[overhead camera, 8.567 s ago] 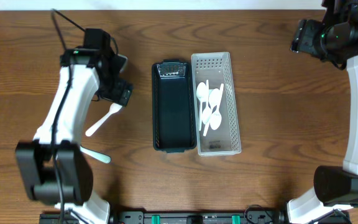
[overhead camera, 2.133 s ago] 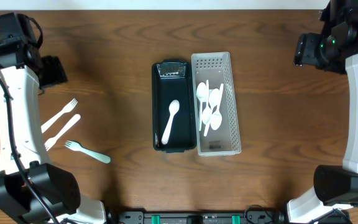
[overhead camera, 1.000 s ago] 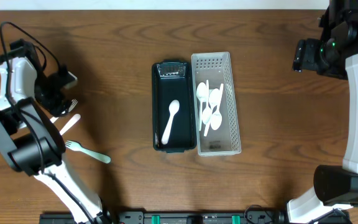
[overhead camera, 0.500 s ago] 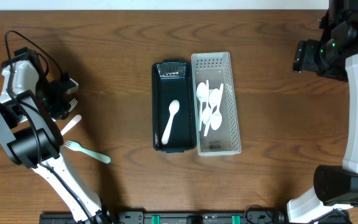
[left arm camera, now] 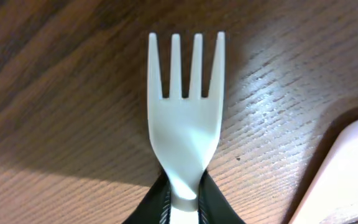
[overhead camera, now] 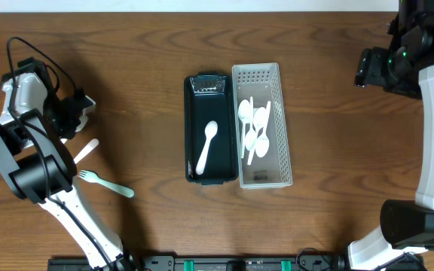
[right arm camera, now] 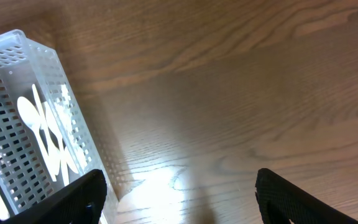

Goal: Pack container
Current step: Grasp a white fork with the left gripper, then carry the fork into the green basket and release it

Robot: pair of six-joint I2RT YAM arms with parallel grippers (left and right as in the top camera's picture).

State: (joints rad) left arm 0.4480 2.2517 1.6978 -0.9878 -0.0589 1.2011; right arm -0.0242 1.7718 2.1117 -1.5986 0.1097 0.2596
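Observation:
My left gripper is holding the white plastic fork. It will let go of it in the black container, between the white spoon and the container's outer side [overhead camera: 199, 150].
A white plastic fork [left arm camera: 185, 118] lies on the wooden table, tines pointing away, and my left gripper [left arm camera: 184, 210] is shut on its neck. From overhead that gripper [overhead camera: 77, 114] sits at the far left of the table. The black container [overhead camera: 190, 128] stands in the middle with one white spoon [overhead camera: 207, 147] inside. Beside it on the right is a white perforated basket [overhead camera: 286, 128] holding several white spoons [overhead camera: 253, 128]. My right gripper [right arm camera: 185, 205] hovers open over bare table at the upper right, nothing between its fingers.
A second white utensil [overhead camera: 86, 150] lies just below the left gripper, and its handle [left arm camera: 347, 174] shows at the right edge of the left wrist view. A pale green fork [overhead camera: 108, 184] lies nearer the front. The basket's corner [right arm camera: 17, 50] is at the left of the right wrist view.
My left gripper has settled over the white fork and closed on its neck. A white spoon has been placed in the black container since the earliest frame. The right arm has barely moved.

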